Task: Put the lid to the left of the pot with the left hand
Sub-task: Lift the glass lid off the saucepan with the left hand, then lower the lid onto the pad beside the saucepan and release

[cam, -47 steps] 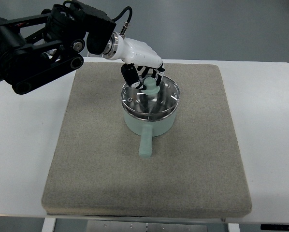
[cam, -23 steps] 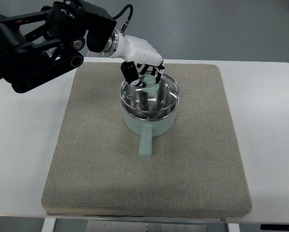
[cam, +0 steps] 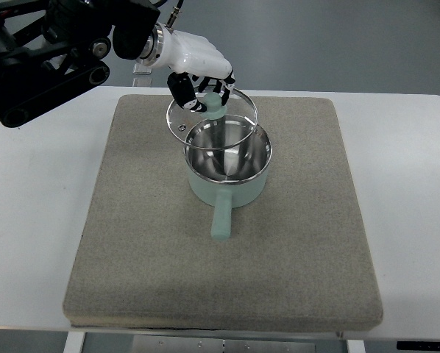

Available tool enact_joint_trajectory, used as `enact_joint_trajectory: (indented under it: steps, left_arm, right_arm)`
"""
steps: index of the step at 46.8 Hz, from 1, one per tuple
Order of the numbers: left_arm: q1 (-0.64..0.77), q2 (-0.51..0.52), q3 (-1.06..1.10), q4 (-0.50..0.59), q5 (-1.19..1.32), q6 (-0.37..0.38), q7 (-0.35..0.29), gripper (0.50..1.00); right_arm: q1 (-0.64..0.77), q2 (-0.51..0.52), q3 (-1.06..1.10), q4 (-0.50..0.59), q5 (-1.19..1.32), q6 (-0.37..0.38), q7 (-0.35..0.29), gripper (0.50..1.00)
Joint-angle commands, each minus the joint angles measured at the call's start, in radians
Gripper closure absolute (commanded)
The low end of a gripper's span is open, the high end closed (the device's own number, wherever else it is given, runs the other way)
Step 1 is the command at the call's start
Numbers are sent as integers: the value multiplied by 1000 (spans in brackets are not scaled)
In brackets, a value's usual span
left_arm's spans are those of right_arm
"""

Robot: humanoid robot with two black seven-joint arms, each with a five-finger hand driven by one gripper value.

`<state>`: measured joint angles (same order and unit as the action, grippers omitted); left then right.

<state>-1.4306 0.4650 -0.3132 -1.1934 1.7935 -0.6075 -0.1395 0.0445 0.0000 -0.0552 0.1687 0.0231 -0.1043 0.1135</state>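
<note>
I need to release the lid with my left gripper on the mat [cam: 146,141] between the pot and the mat's far corner near my arm.
A pale green pot [cam: 227,170] with a shiny steel inside stands near the middle of the grey mat [cam: 132,250], its handle pointing toward the near edge. A glass lid [cam: 211,120] with a green knob hangs tilted above the pot's far left rim, lifted clear of it. My left hand [cam: 203,90], white with black fingers, is shut on the lid's knob from above. Its black arm comes in from the upper left corner. The right arm does not show.
The mat lies on a white table [cam: 36,220]. To the left of the pot there is open mat surface. Grey floor shows beyond the table's far edge.
The lid has come up off the pot and shifted up and to the left with my left hand. The pot has stayed where it was.
</note>
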Motion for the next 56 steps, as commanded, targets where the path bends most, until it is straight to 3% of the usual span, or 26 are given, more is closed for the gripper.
enact_joint_trajectory:
  steps: [1,15,21,25,32,56]
  left_arm:
    - [-1,38,-1,0,0,0,0,1000]
    - [65,199,2,2,-2,0,-2,1000]
    - [127,222,-4,9,0,5,0,1000]
    - [162,222,-18,34,0,21,0,1000]
    - [217,212,-20,67,6,113,0,1000]
    - [314,101,-9,206,18,230,0,1000]
  right_arm:
    - [0,0,0,0,0,0,0,579]
    - [0,0,0,0,0,0,0,579]
    - [0,0,0,0,0,0,0,579]
    - [0,0,0,0,0,0,0,579]
    - [0,0,0,0,0,0,0,579]
    - [0,0,0,0,0,0,0,579]
